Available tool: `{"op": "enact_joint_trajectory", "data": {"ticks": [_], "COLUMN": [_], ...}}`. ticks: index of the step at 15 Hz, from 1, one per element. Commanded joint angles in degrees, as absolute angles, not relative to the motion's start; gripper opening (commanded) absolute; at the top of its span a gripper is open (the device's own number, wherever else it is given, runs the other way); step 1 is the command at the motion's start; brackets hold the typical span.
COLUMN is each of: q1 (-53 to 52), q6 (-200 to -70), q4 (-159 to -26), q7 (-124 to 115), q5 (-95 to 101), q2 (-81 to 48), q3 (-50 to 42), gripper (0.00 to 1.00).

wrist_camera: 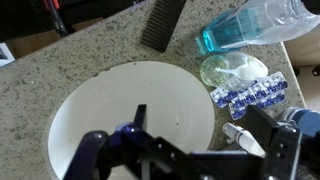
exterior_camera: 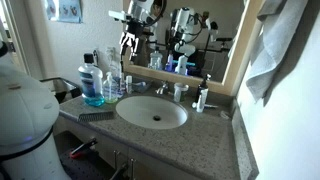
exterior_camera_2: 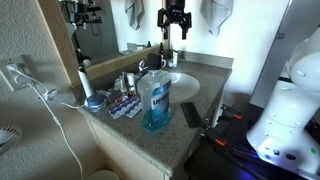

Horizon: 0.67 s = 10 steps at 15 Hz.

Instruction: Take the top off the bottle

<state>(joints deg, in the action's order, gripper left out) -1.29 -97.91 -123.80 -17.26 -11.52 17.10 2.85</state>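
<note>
The top on the bottle's neck [exterior_camera: 88, 58] [wrist_camera: 312, 7], above the clear bottle with blue liquid, is the next spot my gripper needs to go to and close on.
The bottle [exterior_camera_2: 155, 103] is large and clear, with blue liquid and a label. It stands upright on the granite counter beside the sink, and shows in both exterior views [exterior_camera: 92, 88]. Its small dark top [exterior_camera_2: 155, 72] sits on the neck. My gripper [exterior_camera_2: 173, 32] hangs high above the sink basin, well away from the bottle, open and empty. In the wrist view the open fingers [wrist_camera: 200, 128] frame the white basin [wrist_camera: 90, 110], and the bottle [wrist_camera: 245, 25] lies at the upper right. Its top is at the frame edge and unclear.
A black comb [wrist_camera: 165, 25] lies by the basin's front. Blister packs [wrist_camera: 250, 97], a clear soap bottle [wrist_camera: 232, 70] and a small white bottle [wrist_camera: 245, 138] sit near the bottle. An electric toothbrush [exterior_camera_2: 85, 90] stands by the wall. The faucet [exterior_camera: 160, 88] and the mirror are behind.
</note>
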Motion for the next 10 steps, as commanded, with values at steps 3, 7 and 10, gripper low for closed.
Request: {"op": "enact_joint_trajectory", "data": {"ticks": [3, 7, 10], "q1": [-0.97, -1.12, -1.98], "q6": [-97.76, -97.77, -97.27], "q4": [-123.68, -123.43, -122.67], "q7": [-17.19, -17.94, -20.80], "q5": [-11.57, -10.96, -9.81], "q2": [17.07, 16.95, 17.14], "q3": [3.12, 3.64, 5.99], "gripper": [1.00, 1.00, 1.00]}}
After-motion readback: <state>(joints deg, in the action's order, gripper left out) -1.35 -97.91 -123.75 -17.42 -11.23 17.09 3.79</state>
